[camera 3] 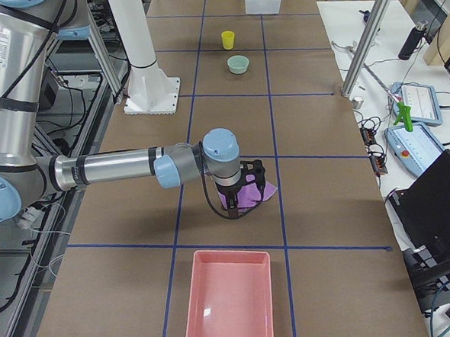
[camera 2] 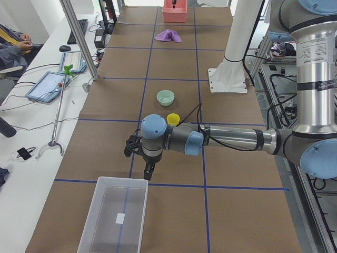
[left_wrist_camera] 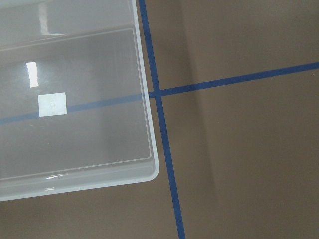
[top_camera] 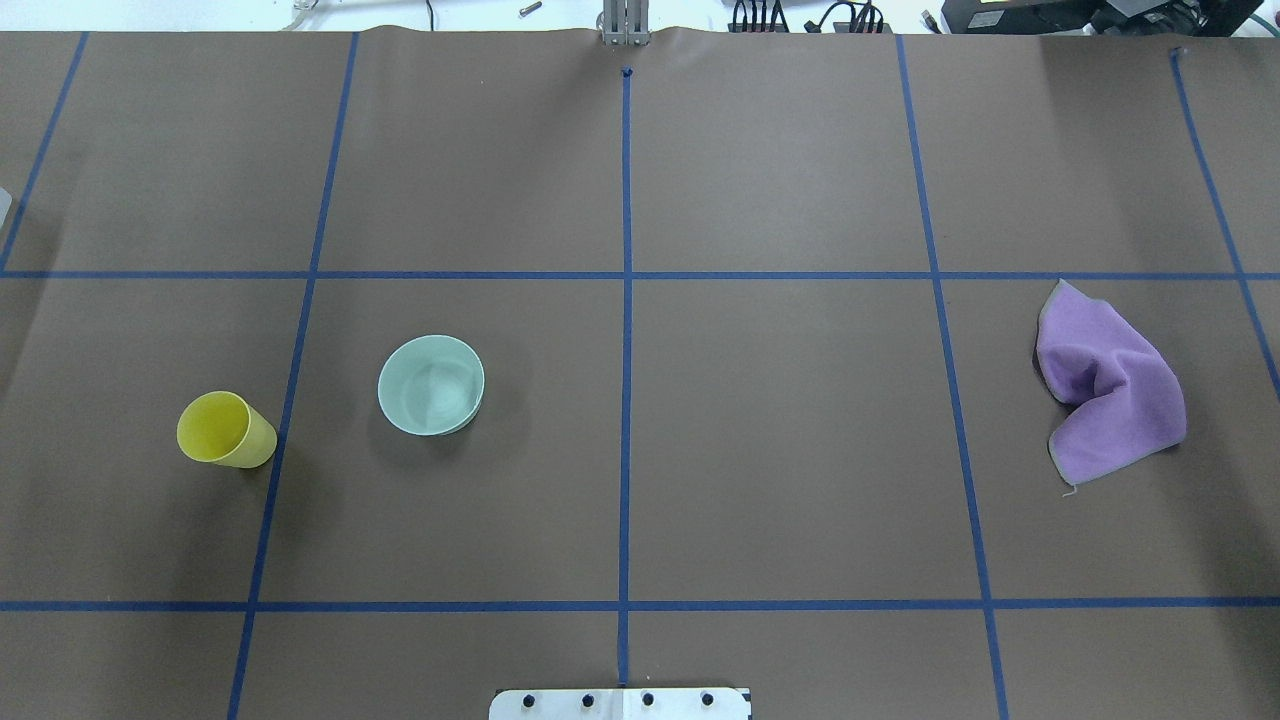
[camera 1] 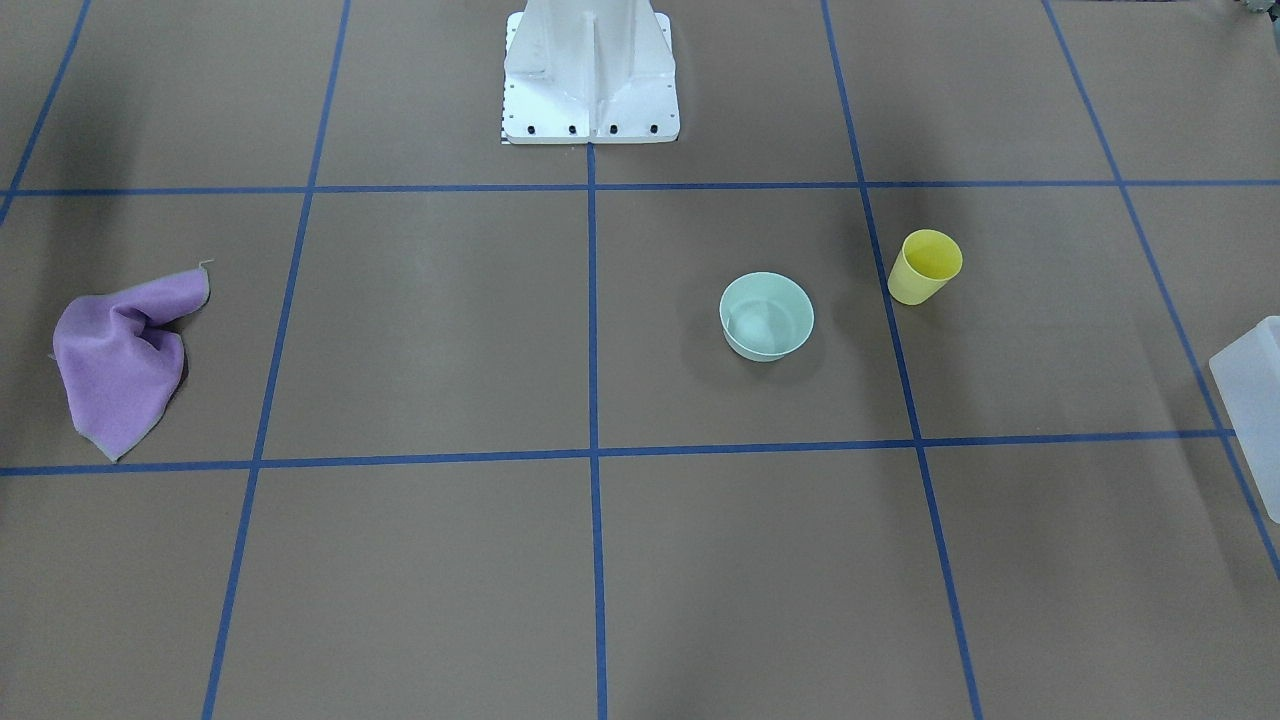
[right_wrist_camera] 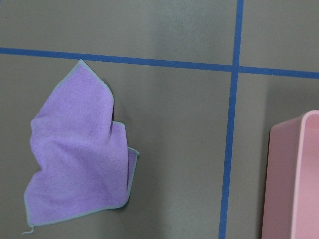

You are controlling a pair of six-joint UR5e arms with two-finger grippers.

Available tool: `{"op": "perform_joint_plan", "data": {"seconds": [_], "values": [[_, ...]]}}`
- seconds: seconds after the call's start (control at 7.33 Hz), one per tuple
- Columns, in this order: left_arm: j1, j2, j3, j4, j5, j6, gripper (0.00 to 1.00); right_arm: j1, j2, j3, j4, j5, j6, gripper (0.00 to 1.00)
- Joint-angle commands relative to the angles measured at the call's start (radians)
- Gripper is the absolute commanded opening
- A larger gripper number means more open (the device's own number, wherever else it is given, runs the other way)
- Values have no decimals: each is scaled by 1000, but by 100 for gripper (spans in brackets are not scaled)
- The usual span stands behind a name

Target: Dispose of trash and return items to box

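Next, I close my right gripper on the bunched middle (camera 1: 130, 324) (right_wrist_camera: 50, 171) of the purple cloth, where its narrow end meets the wide part.
A yellow tumbler cup (camera 1: 925, 267) (top_camera: 225, 430) stands upright on the brown table. A pale mint-green bowl (camera 1: 766, 316) (top_camera: 431, 385) sits beside it, apart from it. The frosted translucent box (camera 2: 116, 219) (left_wrist_camera: 75, 99) is empty at the table's end on my left; its corner shows in the front-facing view (camera 1: 1255, 390). My left gripper (camera 2: 139, 161) hangs above the table between the cup (camera 2: 172, 118) and the box. My right gripper (camera 3: 238, 202) hangs beside a crumpled purple cloth (top_camera: 1110, 385) (right_wrist_camera: 79, 164). I cannot tell whether either gripper is open or shut.
A pink tray (camera 3: 229, 302) (right_wrist_camera: 294, 179) lies at the table's end on my right, close to the cloth. The white pedestal base (camera 1: 590, 80) stands at the robot's edge. Blue tape lines grid the table. Operators' desks with tablets run along the far side.
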Motion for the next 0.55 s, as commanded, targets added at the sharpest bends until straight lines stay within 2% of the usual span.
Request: {"op": "perform_joint_plan", "data": {"seconds": [0.0, 0.41], "values": [[1, 23, -10, -50, -3, -5, 98, 0, 1, -1, -1, 0, -5, 100], [2, 47, -6, -72, -12, -27, 98, -1, 7, 1, 5, 14, 8, 100]]}}
